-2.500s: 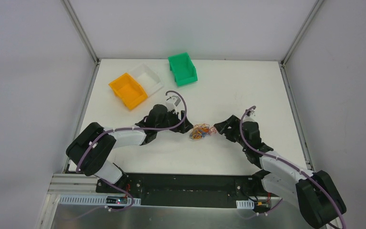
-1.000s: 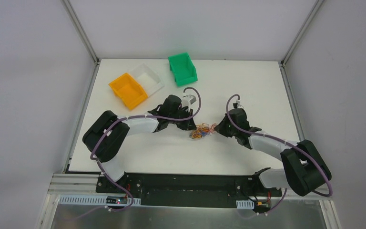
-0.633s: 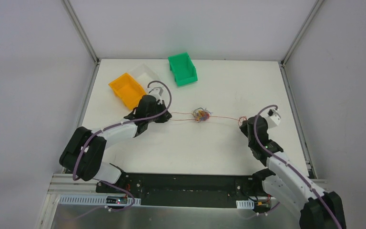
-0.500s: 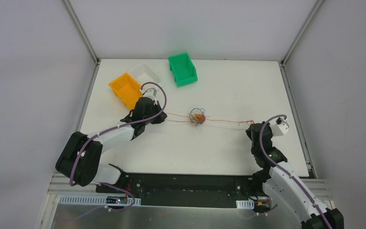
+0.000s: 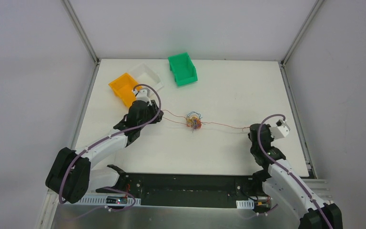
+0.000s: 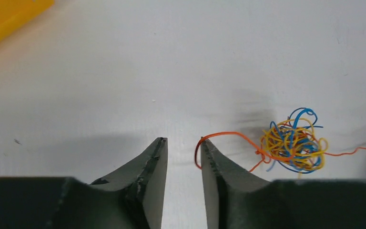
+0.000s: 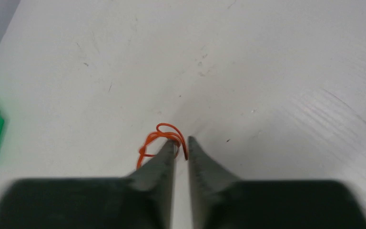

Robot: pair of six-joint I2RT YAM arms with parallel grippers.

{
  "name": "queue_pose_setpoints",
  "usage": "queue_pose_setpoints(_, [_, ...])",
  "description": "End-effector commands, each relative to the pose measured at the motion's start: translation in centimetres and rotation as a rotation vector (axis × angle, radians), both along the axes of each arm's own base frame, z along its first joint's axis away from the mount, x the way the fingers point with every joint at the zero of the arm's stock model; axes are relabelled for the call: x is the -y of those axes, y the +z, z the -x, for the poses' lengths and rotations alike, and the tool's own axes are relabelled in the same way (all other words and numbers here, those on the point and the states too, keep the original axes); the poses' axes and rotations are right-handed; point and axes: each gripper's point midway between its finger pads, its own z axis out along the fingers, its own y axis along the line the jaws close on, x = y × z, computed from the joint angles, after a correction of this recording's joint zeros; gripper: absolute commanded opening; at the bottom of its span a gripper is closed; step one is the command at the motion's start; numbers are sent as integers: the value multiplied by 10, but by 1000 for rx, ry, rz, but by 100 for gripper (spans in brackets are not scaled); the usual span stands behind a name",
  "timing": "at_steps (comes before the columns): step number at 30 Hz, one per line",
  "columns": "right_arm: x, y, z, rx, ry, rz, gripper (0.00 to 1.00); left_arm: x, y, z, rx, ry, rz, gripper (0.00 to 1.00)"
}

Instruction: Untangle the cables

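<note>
The orange wire only hooks over the fingertip of my left gripper. So my left gripper should take the clump (image 5: 194, 120) while my right gripper pulls the orange wire out.
The cables are a small clump (image 5: 194, 122) of orange, blue and yellow thin wires in the middle of the white table (image 5: 238, 90). One orange wire (image 5: 219, 125) runs out of it to both sides. My left gripper (image 5: 160, 113) is open just left of the clump; in the left wrist view (image 6: 183, 140) the orange wire's end (image 6: 219, 135) hooks over the right fingertip, with the clump (image 6: 293, 140) to the right. My right gripper (image 5: 250, 128) stands at the wire's other end. In the right wrist view (image 7: 181, 141) its jaws are a narrow gap apart, with the curled orange end (image 7: 164, 130) at the tips.
An orange bin (image 5: 126, 87) and a clear white bin (image 5: 145, 75) stand at the back left, just behind my left wrist. A green bin (image 5: 182, 69) stands at the back centre. The orange bin's corner (image 6: 5, 14) shows in the left wrist view.
Both grippers closed in on the clump, then pulled apart and drew an orange wire out taut. Now the wire sags slightly, the left arm has drawn back a little and the clump sits slightly lower.
</note>
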Motion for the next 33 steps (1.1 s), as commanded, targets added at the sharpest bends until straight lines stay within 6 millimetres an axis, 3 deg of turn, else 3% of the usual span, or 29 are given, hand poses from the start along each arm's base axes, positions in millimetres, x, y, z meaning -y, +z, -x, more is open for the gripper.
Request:
queue_pose_setpoints(1, [-13,24,-16,39,91,5,36,20,15,-2,38,-128,-8,50])
queue_pose_setpoints(2, [-29,24,-19,37,181,-14,60,26,15,-1,40,-156,-5,65])
queue_pose_setpoints(3, [-45,23,-23,41,280,-31,77,30,15,1,44,-180,-5,78])
queue_pose_setpoints(5, [-82,23,-29,46,488,-73,88,41,17,4,61,-232,-10,88])
queue_pose_setpoints(8, [-105,17,-30,-30,580,-104,93,58,16,9,70,-304,-38,91])
queue_pose_setpoints(13, [-132,20,-20,-121,623,-181,94,86,17,16,89,-419,-64,90])
queue_pose_setpoints(20, [-179,28,-10,-117,649,-461,91,117,18,30,94,-571,-32,89])
queue_pose_setpoints(26, [-196,23,-24,-95,582,-583,84,149,7,41,-2,-724,-3,91])
queue_pose_setpoints(30, [-206,10,-36,-110,534,-659,80,154,-9,41,-79,-732,-5,90])
queue_pose_setpoints(33, [-213,4,-48,-115,514,-677,70,154,-18,39,-126,-721,-20,89])
